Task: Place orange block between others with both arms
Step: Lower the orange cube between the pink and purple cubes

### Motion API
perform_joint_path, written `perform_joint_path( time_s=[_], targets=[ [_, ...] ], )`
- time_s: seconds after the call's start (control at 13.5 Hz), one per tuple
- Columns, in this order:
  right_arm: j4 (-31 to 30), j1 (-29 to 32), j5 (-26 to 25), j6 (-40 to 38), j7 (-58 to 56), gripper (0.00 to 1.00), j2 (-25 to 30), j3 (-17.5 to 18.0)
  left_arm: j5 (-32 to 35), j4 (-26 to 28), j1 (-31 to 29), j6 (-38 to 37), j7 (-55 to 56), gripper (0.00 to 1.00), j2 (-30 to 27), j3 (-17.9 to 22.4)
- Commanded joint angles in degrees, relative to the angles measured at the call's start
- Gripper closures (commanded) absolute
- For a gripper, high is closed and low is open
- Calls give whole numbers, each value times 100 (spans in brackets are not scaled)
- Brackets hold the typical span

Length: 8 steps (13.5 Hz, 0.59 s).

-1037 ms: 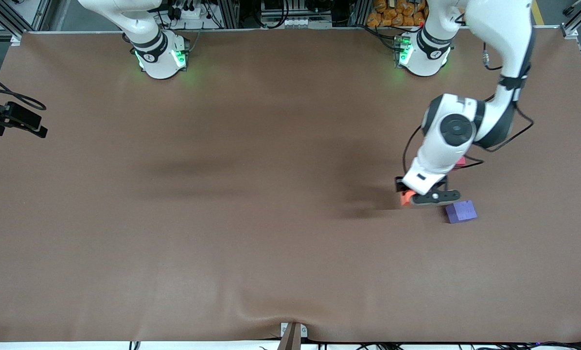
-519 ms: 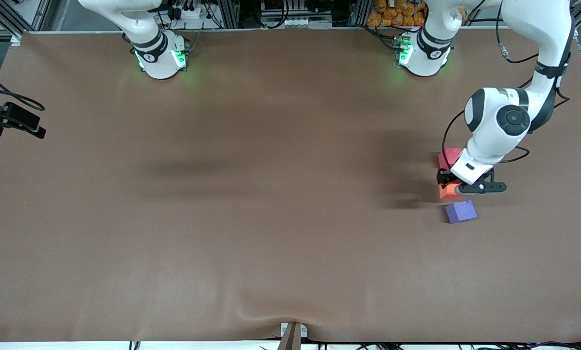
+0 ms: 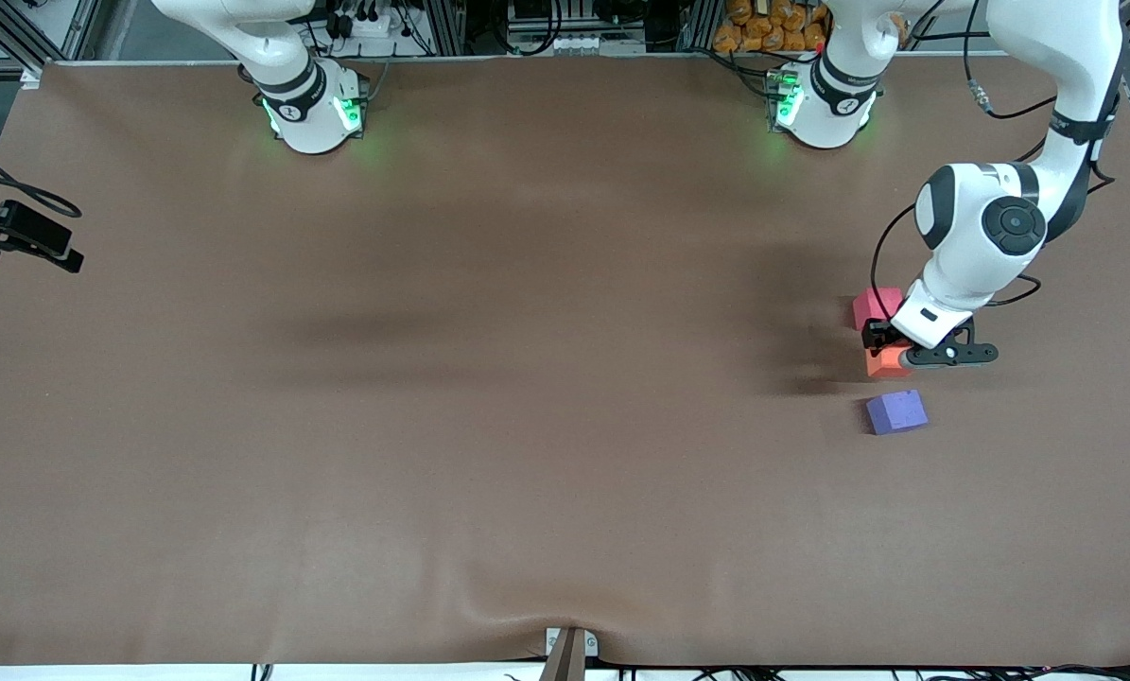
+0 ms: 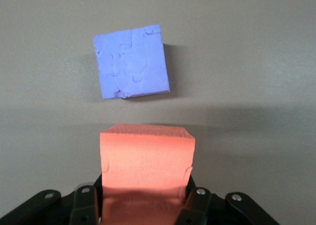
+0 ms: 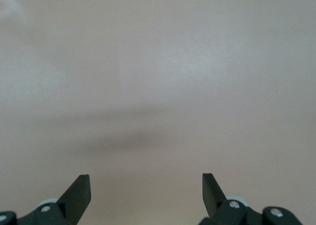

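Observation:
The orange block, now low over the gap, will be let go by my left gripper on the cloth (image 3: 884, 363) (image 4: 137, 171) between the pinkish-red cube and the purple-blue cube.
The orange block (image 3: 884, 362) (image 4: 146, 158) is pinched between the fingers of my left gripper (image 3: 891, 354) (image 4: 143, 200), which is shut on it. It hangs low over the gap between the others. These are the pinkish-red cube (image 3: 873, 305), farther from the front camera, and the purple-blue cube (image 3: 896, 411) (image 4: 131, 62), nearer to it. The block does not touch the table. The pinkish-red cube is partly hidden by the left wrist. My right gripper (image 5: 145, 190) is open over bare tablecloth, and the right arm waits near its base (image 3: 311, 109).
A brown cloth (image 3: 527, 426) covers the table and wrinkles at its near edge (image 3: 527, 605). My right gripper juts in at the right arm's end.
My left gripper carried the orange block toward the left arm's end of the table, from beside the purple-blue cube into the gap between the two cubes. My right gripper has moved slightly to the left.

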<state>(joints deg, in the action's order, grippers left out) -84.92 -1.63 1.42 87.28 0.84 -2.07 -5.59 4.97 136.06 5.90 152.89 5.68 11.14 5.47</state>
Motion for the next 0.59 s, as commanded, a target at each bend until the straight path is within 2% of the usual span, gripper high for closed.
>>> perform_joint_path(
  time_s=[0.0,0.52],
  targets=[
    [20,4,-54,-18,65,0,66,-3,109,105,-247,109,-32,55,-43,-72],
    [20,-4,-54,-9,66,0,57,6,101,122,-256,469,-40,55,256,-81]
  ],
)
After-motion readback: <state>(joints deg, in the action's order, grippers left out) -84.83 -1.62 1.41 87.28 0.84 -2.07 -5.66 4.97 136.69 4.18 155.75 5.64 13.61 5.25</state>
